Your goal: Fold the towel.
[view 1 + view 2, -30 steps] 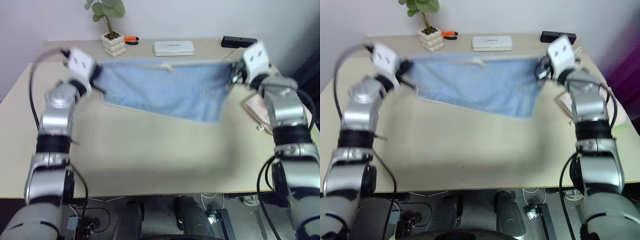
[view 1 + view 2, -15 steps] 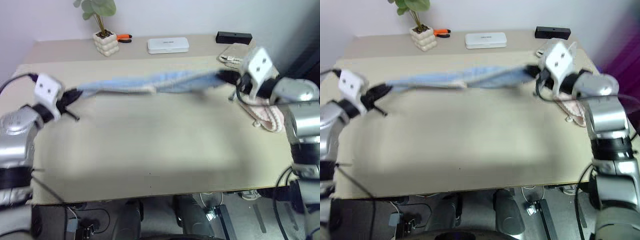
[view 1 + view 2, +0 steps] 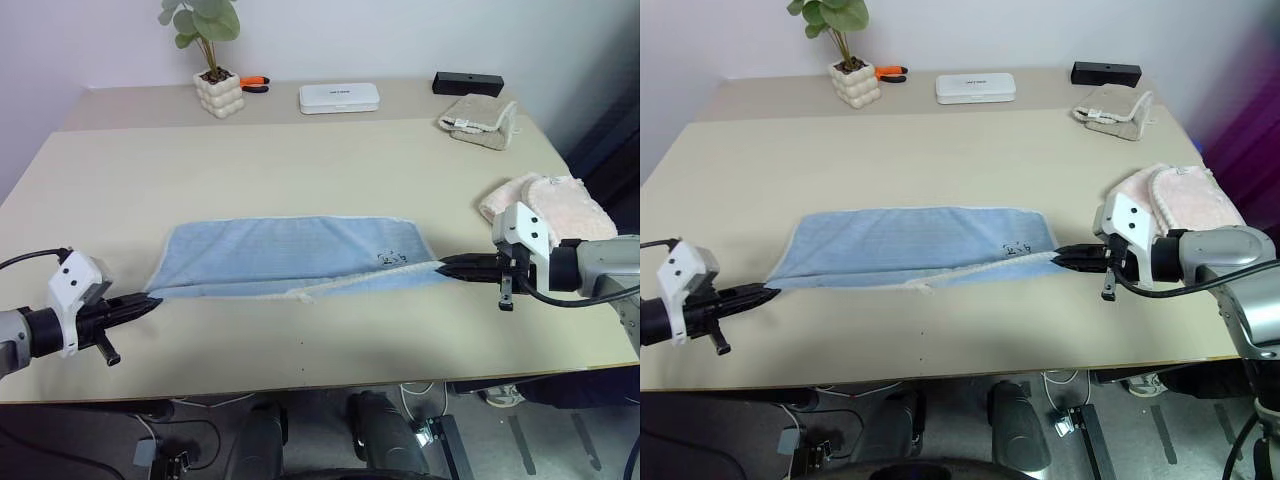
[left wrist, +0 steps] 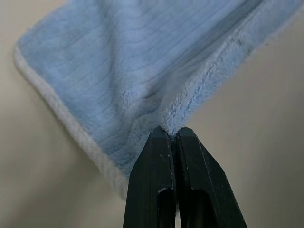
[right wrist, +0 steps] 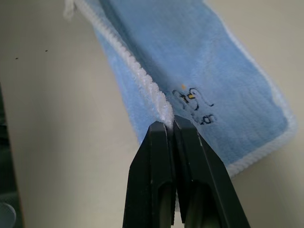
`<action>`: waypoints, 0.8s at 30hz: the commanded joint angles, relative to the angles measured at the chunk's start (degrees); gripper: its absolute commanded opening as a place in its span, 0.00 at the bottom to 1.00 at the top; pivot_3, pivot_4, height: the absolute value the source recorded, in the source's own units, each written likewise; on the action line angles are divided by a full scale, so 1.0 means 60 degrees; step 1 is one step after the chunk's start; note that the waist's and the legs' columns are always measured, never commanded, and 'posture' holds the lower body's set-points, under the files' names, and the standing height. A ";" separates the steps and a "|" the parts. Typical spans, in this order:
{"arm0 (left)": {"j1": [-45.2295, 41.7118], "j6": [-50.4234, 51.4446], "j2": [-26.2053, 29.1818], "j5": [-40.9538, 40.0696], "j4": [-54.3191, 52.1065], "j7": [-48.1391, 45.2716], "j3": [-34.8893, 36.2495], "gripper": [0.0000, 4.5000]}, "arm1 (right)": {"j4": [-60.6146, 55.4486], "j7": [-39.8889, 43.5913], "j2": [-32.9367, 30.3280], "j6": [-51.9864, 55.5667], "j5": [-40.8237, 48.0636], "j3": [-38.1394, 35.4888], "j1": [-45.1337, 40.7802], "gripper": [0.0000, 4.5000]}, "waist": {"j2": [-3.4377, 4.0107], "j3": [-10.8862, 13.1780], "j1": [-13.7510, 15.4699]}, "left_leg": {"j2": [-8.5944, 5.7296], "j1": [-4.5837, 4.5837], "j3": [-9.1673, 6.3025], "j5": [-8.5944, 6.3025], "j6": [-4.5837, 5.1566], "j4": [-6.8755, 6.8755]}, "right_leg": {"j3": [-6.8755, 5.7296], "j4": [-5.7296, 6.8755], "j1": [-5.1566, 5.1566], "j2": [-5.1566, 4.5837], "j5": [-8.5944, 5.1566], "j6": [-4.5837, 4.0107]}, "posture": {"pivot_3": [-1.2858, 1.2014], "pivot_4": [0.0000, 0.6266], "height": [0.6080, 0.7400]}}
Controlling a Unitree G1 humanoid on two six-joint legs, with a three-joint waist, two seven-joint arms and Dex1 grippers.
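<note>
My left gripper has the light blue towel's front corner, now low over the table. It will let go of it on the towel's back corner, on the potted plant's side (image 3: 176,227) (image 4: 24,46).
The light blue towel (image 3: 290,255) lies only partly on the table (image 3: 300,170), its near edge held up by my grippers, stretched sideways near the front edge, with a whitish stitched border and a small dark embroidered mark near its right end (image 5: 194,102). My left gripper (image 3: 152,300) is shut on the towel's front left corner (image 4: 173,124), low over the table. My right gripper (image 3: 442,267) is shut on the front right corner at the white edge (image 5: 166,114). Between the two grips the near edge runs taut, a little rumpled in the middle.
A fluffy pink towel (image 3: 548,200) lies at the right edge, just behind my right arm. At the back stand a potted plant (image 3: 218,80), an orange-handled tool (image 3: 258,83), a white box (image 3: 339,97), a black device (image 3: 468,82) and a small beige folded cloth (image 3: 480,118).
Both grippers came down and back toward the front edge with the towel. It hung spread in the air before and now its far part rests on the table, with the near edge still held up.
</note>
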 commanded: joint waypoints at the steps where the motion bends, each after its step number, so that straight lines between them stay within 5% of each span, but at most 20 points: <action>1: -0.0606 -0.0314 0.0005 0.0312 0.0302 0.0286 -0.0260 0.00 | 0.0304 -0.0489 0.0295 -0.0330 -0.0382 0.0076 -0.0488 0.01 | -0.0001 0.0000 0.0002 | 0.0000 0.0000 0.0000 0.0000 0.0000 0.0000 | 0.0000 0.0000 0.0000 0.0000 0.0000 0.0000 | 0.52 0.24 0.98; 11: -0.4725 -0.2270 -0.0883 0.2214 0.4452 0.1153 -0.2809 0.00 | 0.3858 -0.1889 0.1949 -0.2300 -0.2716 0.1555 -0.2802 0.01 | -0.0001 -0.0001 -0.0007 | -0.0003 -0.0010 -0.0002 0.0001 -0.0001 0.0000 | -0.0001 0.0019 -0.0020 0.0006 0.0022 0.0028 | 0.52 0.24 0.98; 24: -0.6491 -0.3697 -0.1446 0.2980 0.7291 0.1100 -0.3594 0.00 | 0.6303 -0.2228 0.3052 -0.3672 -0.3581 0.1836 -0.4035 0.01 | 0.0000 -0.0001 -0.0015 | -0.0003 -0.0015 -0.0002 0.0002 -0.0001 -0.0004 | 0.0001 0.0035 -0.0034 0.0005 0.0023 0.0029 | 0.52 0.24 0.98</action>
